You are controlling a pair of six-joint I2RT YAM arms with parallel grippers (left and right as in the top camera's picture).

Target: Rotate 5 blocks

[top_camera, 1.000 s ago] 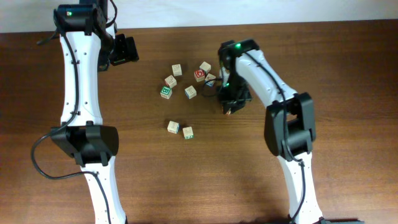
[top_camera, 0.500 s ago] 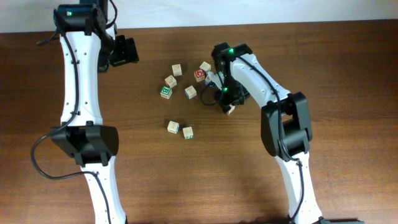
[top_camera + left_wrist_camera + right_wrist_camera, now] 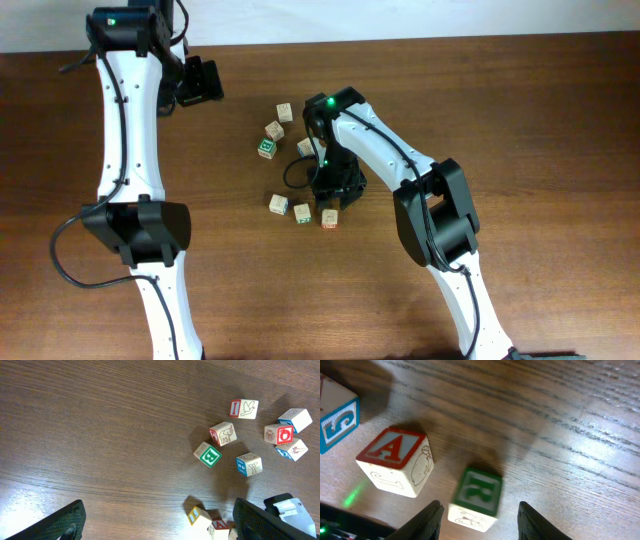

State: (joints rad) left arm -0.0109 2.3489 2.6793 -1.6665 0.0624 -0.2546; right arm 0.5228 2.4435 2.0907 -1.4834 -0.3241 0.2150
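The blue-lettered block's yellow-edged side (image 3: 271,204) (image 3: 192,516), away from the A block, should be next for my left gripper to go to and push with its fingers shut.
Pale wooden alphabet blocks lie scattered mid-table: a rear group with the I block (image 3: 243,408), the elephant block (image 3: 222,433) and the Y block (image 3: 248,464), and a front pair, the A block (image 3: 395,462) and the blue-lettered block (image 3: 337,420). A cube with a green R face (image 3: 477,497) sits blurred between my right gripper's (image 3: 480,510) fingers with gaps on both sides; overhead it rests on the table (image 3: 329,218) just in front of that open gripper (image 3: 335,190). My left gripper (image 3: 162,520) hangs open and empty at the far left (image 3: 200,82).
A green-framed B cube (image 3: 208,454) and a red-faced O cube (image 3: 279,434) lie among the rear blocks. My right arm (image 3: 375,145) crosses over the rear group and hides part of it. Bare wood (image 3: 520,120) stretches to the right.
My right arm swung left and toward the front, carrying the R cube from the rear group. Its jaws have parted, and the cube now sits beside the front pair.
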